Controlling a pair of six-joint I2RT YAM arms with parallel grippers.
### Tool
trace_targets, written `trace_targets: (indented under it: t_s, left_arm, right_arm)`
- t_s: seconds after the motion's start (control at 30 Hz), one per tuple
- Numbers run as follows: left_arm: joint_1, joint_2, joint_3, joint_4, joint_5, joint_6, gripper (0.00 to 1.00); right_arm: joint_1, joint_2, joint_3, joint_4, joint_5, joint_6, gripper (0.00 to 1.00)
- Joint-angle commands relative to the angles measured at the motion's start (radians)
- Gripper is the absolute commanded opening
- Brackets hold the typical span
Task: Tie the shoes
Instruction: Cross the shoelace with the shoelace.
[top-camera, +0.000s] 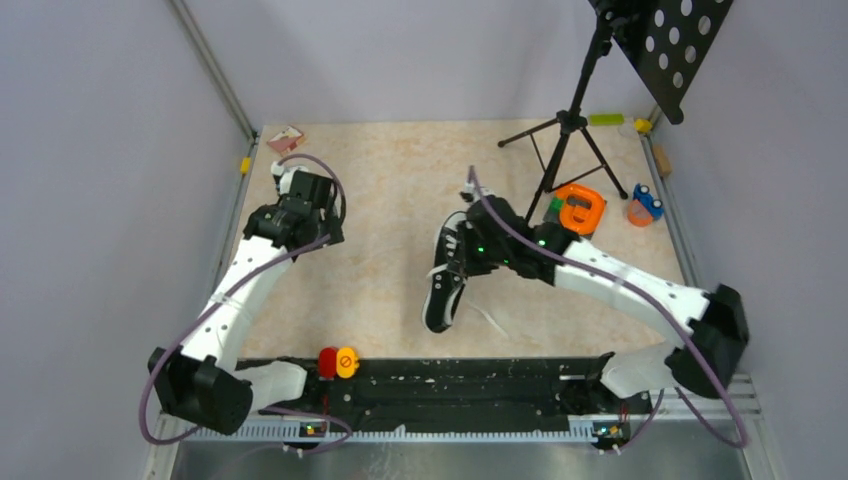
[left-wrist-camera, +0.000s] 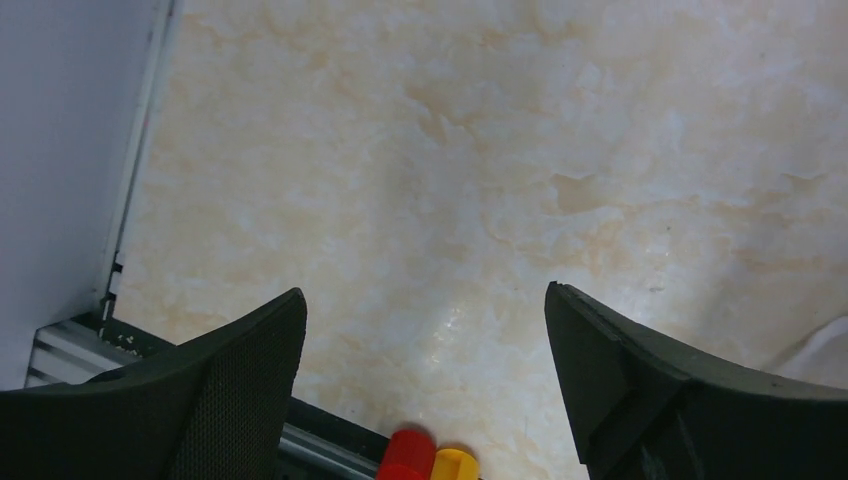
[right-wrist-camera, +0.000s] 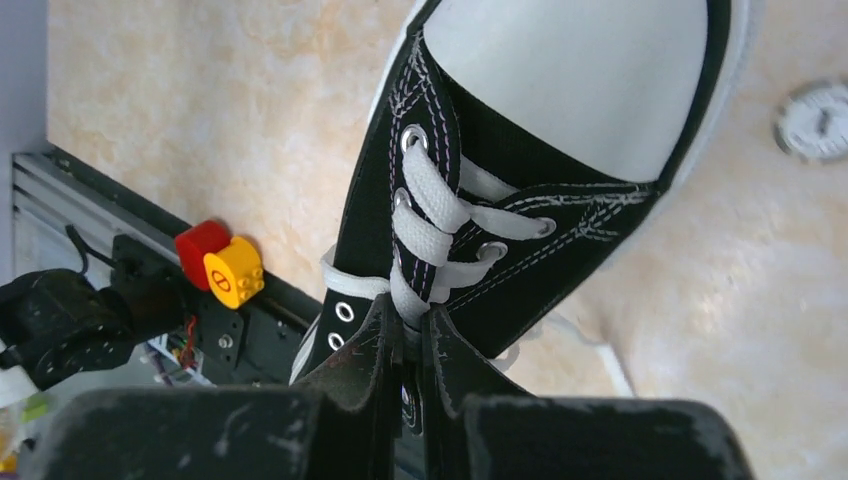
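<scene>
Next, my right gripper sets the shoe down on the bare table (top-camera: 418, 275) beside it, toward my left gripper. The shoe is now hanging above the table from my right gripper.
The shoe (top-camera: 441, 300) is a black canvas sneaker with a white toe cap, hanging above mid-table with its toe toward the far edge. In the right wrist view the shoe (right-wrist-camera: 520, 245) fills the frame, its white laces (right-wrist-camera: 432, 205) crossing the eyelets. My right gripper (right-wrist-camera: 408, 322) is shut, pinching a white lace and the tongue between its tips; seen from above, the right gripper (top-camera: 457, 264) sits over the shoe's upper part. A loose lace end (top-camera: 489, 318) trails on the table. My left gripper (top-camera: 288, 178) hangs far left, and in its own view the left gripper (left-wrist-camera: 425, 292) is open over bare table.
A red and yellow button pair (top-camera: 338, 362) sits on the front rail. A black tripod stand (top-camera: 565, 130), an orange object (top-camera: 580, 209) and a blue object (top-camera: 645, 205) stand behind the right arm. A small pink box (top-camera: 286, 138) lies at the back left corner.
</scene>
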Motion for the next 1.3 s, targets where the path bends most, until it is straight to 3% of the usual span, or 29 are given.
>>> trace_targets:
  t_s: [0.0,0.1,0.33,0.4,0.47,0.63,0.87,0.9,0.93,0.97,1.0,1.2,1.27]
  left_arm:
    - [0.015,-0.098,0.053,-0.052,-0.145,-0.028,0.91]
    - [0.045,-0.153,0.072,-0.054,-0.126,-0.026,0.90]
    - [0.078,-0.274,0.149,-0.079,-0.204,-0.035,0.85]
    - [0.078,-0.312,0.149,-0.073,-0.221,-0.019,0.85]
    - [0.078,-0.321,0.156,-0.093,-0.225,-0.009,0.85]
    - [0.078,-0.316,0.124,-0.129,-0.196,-0.020,0.85]
    - [0.078,-0.308,-0.027,-0.070,0.010,-0.021,0.83]
    - [0.078,-0.301,-0.040,-0.064,0.048,-0.025,0.83]
    - [0.078,-0.292,-0.049,-0.061,0.087,-0.027,0.83]
    - [0.076,-0.283,-0.055,-0.058,0.122,-0.027,0.83]
    - [0.075,-0.273,-0.062,-0.051,0.158,-0.021,0.83]
    - [0.063,-0.207,-0.079,-0.023,0.287,0.036,0.86]
    - [0.055,-0.195,-0.072,-0.005,0.518,0.097,0.86]
  right_arm:
    - [0.031,0.245,0.255,0.147,-0.002,-0.136,0.00]
    - [0.029,0.431,0.543,0.067,0.039,-0.246,0.00]
    - [-0.052,0.803,1.449,-0.229,0.034,-0.432,0.00]
    - [-0.088,0.850,1.565,-0.263,-0.007,-0.425,0.00]
    - [-0.123,0.815,1.490,-0.234,-0.063,-0.403,0.00]
    - [-0.124,0.662,1.090,-0.159,-0.156,-0.381,0.00]
    - [-0.092,0.659,0.616,-0.110,-0.240,-0.301,0.03]
    - [-0.093,0.682,0.578,-0.094,-0.255,-0.293,0.23]
    - [-0.094,0.706,0.562,-0.104,-0.256,-0.293,0.63]
    - [-0.094,0.720,0.560,-0.115,-0.248,-0.292,0.86]
    - [-0.093,0.723,0.560,-0.118,-0.237,-0.293,0.97]
    - [-0.113,0.564,0.494,-0.045,-0.096,-0.274,0.99]
    - [-0.117,0.482,0.416,0.020,-0.074,-0.255,0.99]
